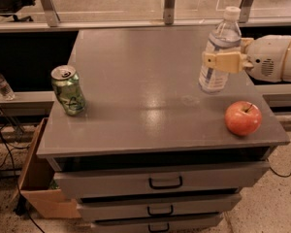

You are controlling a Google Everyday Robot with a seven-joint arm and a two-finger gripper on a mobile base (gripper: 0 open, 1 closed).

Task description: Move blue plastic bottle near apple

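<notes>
My gripper is going to let go of the blue plastic bottle on the grey cabinet top close behind the apple (225, 108).
The blue plastic bottle (218, 52), clear with a white cap and pale label, is held upright just above the grey cabinet top (136, 81) at the right side. My gripper (222, 62) reaches in from the right and is shut on the bottle's middle. The red-orange apple (243, 118) rests on the top near the front right corner, a short way in front of and to the right of the bottle.
A dented green soda can (68, 90) stands at the left edge of the top. A small clear bottle (1, 84) sits on a ledge far left. Drawers (165, 182) face front; a cardboard box (36, 188) sits on the floor at left.
</notes>
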